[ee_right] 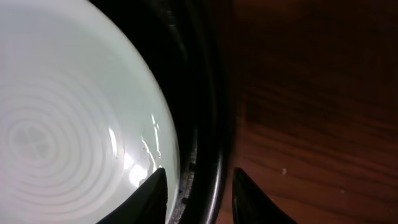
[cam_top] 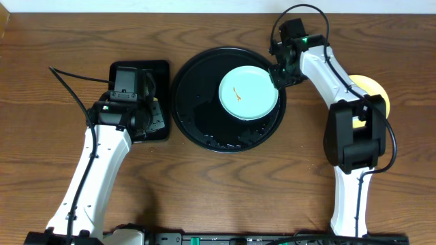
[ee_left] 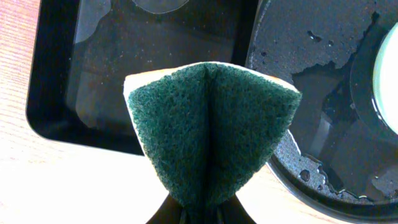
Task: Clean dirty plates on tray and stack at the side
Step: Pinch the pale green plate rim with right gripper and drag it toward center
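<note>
My right gripper will move inward, as its fingers straddle the round tray's rim, and pinch only the mint plate's edge [ee_right: 175, 155] before my left gripper wipes.
A pale mint plate [cam_top: 248, 92] with a small orange smear lies right of centre in the round black tray [cam_top: 184, 102]. My right gripper [cam_top: 278, 73] is at the tray's right edge. In the right wrist view it [ee_right: 199, 171] is open and straddles the tray's rim [ee_right: 214, 124], one finger over the plate's edge [ee_right: 68, 112], the other over the wood. My left gripper [ee_left: 208, 214] is shut on a folded green sponge [ee_left: 208, 124], held above the gap between the rectangular tray and the wet round tray [ee_left: 311, 56]. A pale yellow plate [cam_top: 373, 92] lies on the table at the right, partly under the right arm.
A smaller rectangular black tray [cam_top: 160, 68] with a film of water sits left of the round tray, under the left gripper [cam_top: 146, 112]. Water drops and patches cover the round tray's floor. Bare wooden table lies in front of both trays.
</note>
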You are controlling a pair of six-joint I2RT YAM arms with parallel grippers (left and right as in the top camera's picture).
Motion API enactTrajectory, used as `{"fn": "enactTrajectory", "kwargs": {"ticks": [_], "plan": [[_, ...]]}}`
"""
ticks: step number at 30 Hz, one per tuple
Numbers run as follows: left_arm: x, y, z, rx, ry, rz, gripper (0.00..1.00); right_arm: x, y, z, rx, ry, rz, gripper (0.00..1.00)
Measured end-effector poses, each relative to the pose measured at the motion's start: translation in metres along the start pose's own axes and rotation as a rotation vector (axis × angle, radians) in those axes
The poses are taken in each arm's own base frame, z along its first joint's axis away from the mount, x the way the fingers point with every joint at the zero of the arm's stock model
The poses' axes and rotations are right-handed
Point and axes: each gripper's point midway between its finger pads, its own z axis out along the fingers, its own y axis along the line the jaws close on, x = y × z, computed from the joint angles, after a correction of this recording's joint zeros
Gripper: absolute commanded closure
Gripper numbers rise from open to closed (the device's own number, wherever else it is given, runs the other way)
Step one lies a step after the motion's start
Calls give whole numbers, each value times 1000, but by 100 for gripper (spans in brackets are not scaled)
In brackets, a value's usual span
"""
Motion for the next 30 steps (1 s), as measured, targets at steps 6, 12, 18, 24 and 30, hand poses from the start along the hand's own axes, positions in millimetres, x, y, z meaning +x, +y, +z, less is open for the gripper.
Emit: {"fn": "enactTrajectory", "kwargs": {"ticks": [6,12,18,24,30], "plan": [[0,0,0,0,0,0,92,-5,4,2,-22,-22,-6,69],[0,0,0,0,0,0,92,0,8,6,-28,-11,-13,72],[0,0,0,0,0,0,92,0,20,10,-53,-16,-31,78],[0,0,0,0,0,0,92,6,31,20,-53,-8,-42,81],[0,0,0,0,0,0,92,12,36,24,-63,8,-11,84]]}}
